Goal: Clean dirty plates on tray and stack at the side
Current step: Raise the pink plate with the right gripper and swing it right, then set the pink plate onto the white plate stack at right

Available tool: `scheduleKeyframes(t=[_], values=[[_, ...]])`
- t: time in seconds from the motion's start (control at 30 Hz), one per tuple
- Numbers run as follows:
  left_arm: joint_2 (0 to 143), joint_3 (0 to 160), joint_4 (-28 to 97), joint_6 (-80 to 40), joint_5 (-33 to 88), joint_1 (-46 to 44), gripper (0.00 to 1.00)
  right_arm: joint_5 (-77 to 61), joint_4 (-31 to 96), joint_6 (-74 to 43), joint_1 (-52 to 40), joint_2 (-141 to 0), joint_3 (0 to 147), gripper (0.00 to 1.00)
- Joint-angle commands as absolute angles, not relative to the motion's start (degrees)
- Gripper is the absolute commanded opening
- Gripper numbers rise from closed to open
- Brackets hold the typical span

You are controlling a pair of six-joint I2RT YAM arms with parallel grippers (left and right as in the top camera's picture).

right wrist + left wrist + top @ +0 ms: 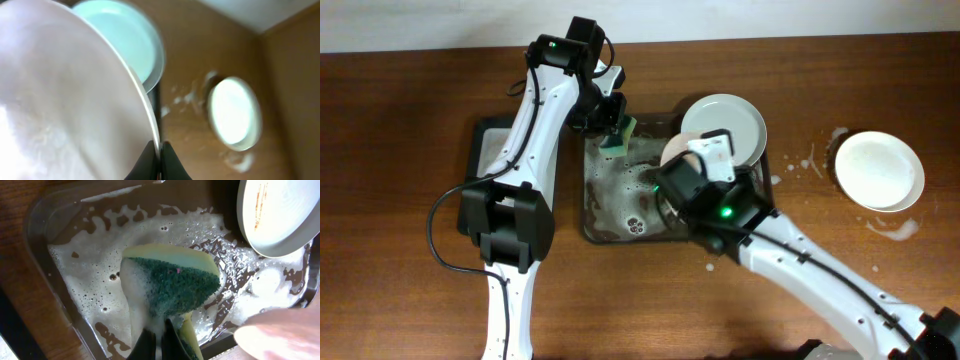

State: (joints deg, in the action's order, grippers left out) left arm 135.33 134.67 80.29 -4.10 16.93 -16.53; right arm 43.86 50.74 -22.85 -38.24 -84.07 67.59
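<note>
Next, my right gripper lets go of the tilted pink plate on top of the third plate (882,169) (234,113), lying flat on the table.
The tray (592,205) holds white suds, also seen in the left wrist view (55,225). My left gripper (613,122) is shut on a green-and-yellow sponge (621,137) over the tray's far left part; the soapy sponge (175,280) sticks out from the jaws (159,341). My right gripper (158,156) is shut on the rim of a pink plate (65,100), held tilted over the tray (674,149). A second plate (730,120) with orange smears (280,215) leans on the tray's far right corner. A third plate (878,170) lies on the table at the right (232,112).
A smaller dark tray (485,140) lies left of the big tray, partly under the left arm. Suds and water drops (810,160) spot the table between the tray and the right plate.
</note>
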Motion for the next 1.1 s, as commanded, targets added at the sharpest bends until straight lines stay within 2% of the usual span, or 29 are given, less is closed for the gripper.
scheduleKeyframes(t=[0.0,0.13,0.3,0.53,0.6,0.77,1.07], values=[[135.06,134.39,80.27,-2.96,16.71,-16.49,0.00,22.63,50.54,-24.60,-27.70,-82.39,67.83,0.04],[135.06,134.39,80.16,-2.96,16.71,-16.49,0.00,2.46,48.34,-18.22,-13.72,-79.42,67.83,0.04],[135.06,134.39,80.14,-2.96,16.71,-16.49,0.00,-20.93,45.12,-17.15,6.81,-78.56,67.83,0.04],[135.06,134.39,79.85,-2.96,16.71,-16.49,0.00,-23.31,42.50,-20.47,32.29,-78.59,67.81,0.04],[135.06,134.39,79.55,-2.96,16.71,-16.49,0.00,-18.94,41.56,-22.20,38.74,-78.81,67.81,0.04],[135.06,134.39,79.48,-2.96,16.71,-16.49,0.00,-4.82,39.40,-23.03,45.47,-81.89,67.70,0.04],[135.06,134.39,79.09,-2.96,16.69,-16.49,0.00,-2.76,32.23,-23.00,45.76,-96.14,67.68,0.04]])
